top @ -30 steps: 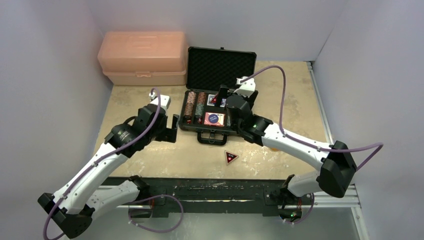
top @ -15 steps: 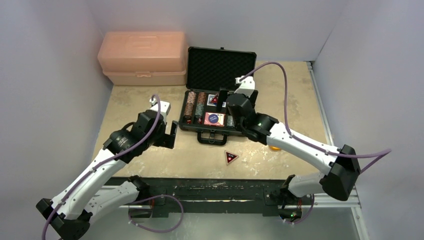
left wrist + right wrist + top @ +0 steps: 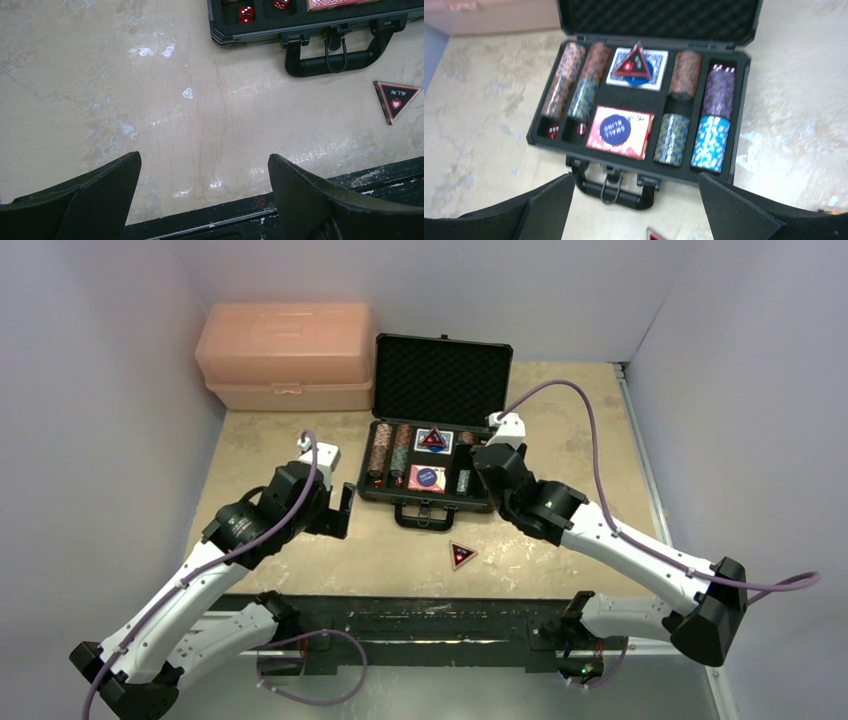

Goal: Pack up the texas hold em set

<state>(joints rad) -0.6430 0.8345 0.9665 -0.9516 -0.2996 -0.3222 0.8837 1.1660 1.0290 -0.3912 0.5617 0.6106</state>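
The triangular button in front of the black case's handle is next, and my right gripper should close across it from the button's corner to its opposite side (image 3: 463,555).
The black case (image 3: 441,372) lies open, lid upright, in the middle at the back. Its tray holds chip stacks (image 3: 671,137), a red card deck (image 3: 620,131), red dice (image 3: 245,13) and a blue deck with a red triangular button (image 3: 633,63) resting on it. A second triangular button (image 3: 461,555) lies on the table in front of the case handle (image 3: 611,192); it also shows in the left wrist view (image 3: 395,97). My right gripper (image 3: 636,177) is open and empty, above the case's near right part. My left gripper (image 3: 204,157) is open and empty, left of the case.
A salmon-pink plastic box (image 3: 285,355) stands at the back left beside the case. The black front rail of the table (image 3: 200,220) runs just under my left gripper. Walls close in on the left, back and right.
My right gripper has let go of a triangular button onto the blue deck and drawn back to the right and nearer. The left arm has shifted slightly.
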